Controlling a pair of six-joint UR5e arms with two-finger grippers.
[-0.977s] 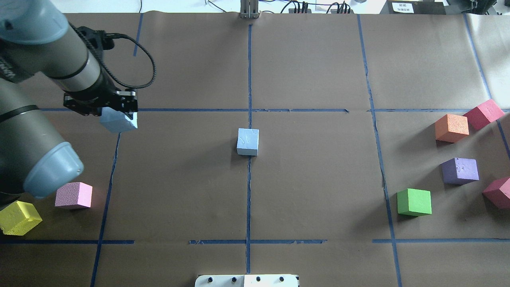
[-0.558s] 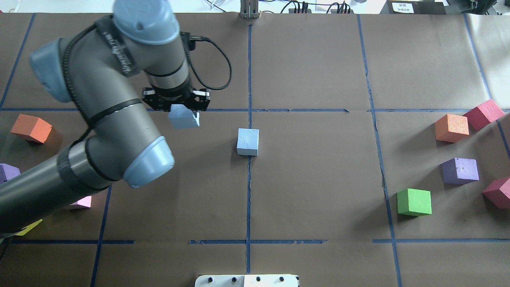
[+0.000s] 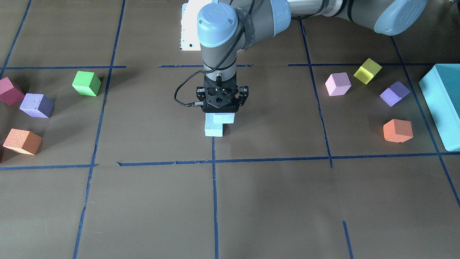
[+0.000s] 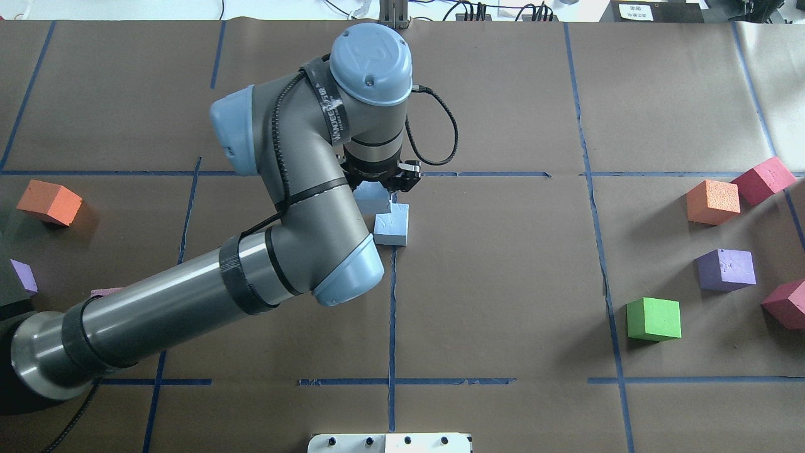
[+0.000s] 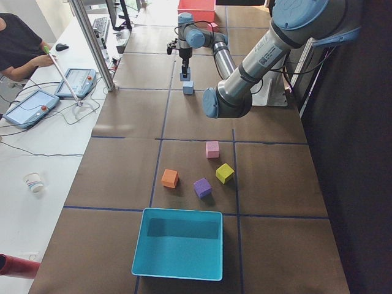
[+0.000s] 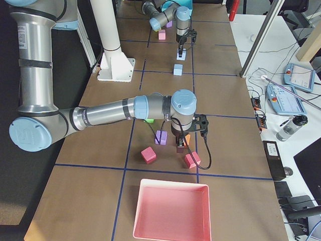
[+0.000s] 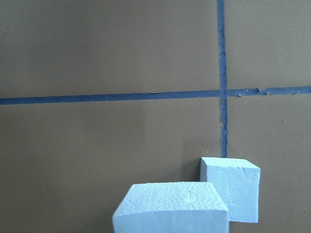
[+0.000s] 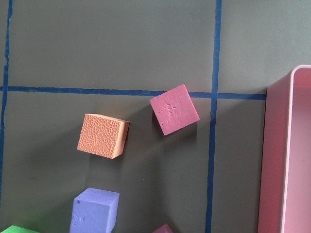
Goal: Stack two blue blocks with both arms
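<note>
I need to let go of the held blue block with my left gripper on top of the second blue block (image 3: pixel 213 121) (image 7: pixel 233 194) at the centre tape line. The held block is still above the height of the second block and off to one side of it now.
My left gripper (image 3: pixel 222 113) is shut on one pale blue block (image 3: pixel 223 118) and holds it well above the table, higher than the top of the resting block. This block hangs over the edge of the second blue block (image 3: pixel 214 130), which rests on the centre tape line. In the overhead view the held block (image 4: pixel 370 196) is up and left of the resting block (image 4: pixel 392 228). The left wrist view shows the held block (image 7: pixel 171 208) low in front and the resting block (image 7: pixel 233 189) beside it. My right gripper (image 6: pixel 179 146) hovers over coloured cubes at the table's far right. I cannot tell whether it is open or shut.
Orange (image 4: pixel 713 201), red (image 4: pixel 763 179), purple (image 4: pixel 726 269) and green (image 4: pixel 654 319) cubes lie on the right. Pink (image 3: pixel 337 83), yellow (image 3: pixel 367 71), purple (image 3: pixel 394 93) and orange (image 3: pixel 397 130) cubes lie on the left by a turquoise box (image 3: pixel 444 108). A pink tray (image 6: pixel 170 211) stands at the right end.
My left arm has swung right across the table with the blue block in its grip, from the left side to right beside the centre block.
</note>
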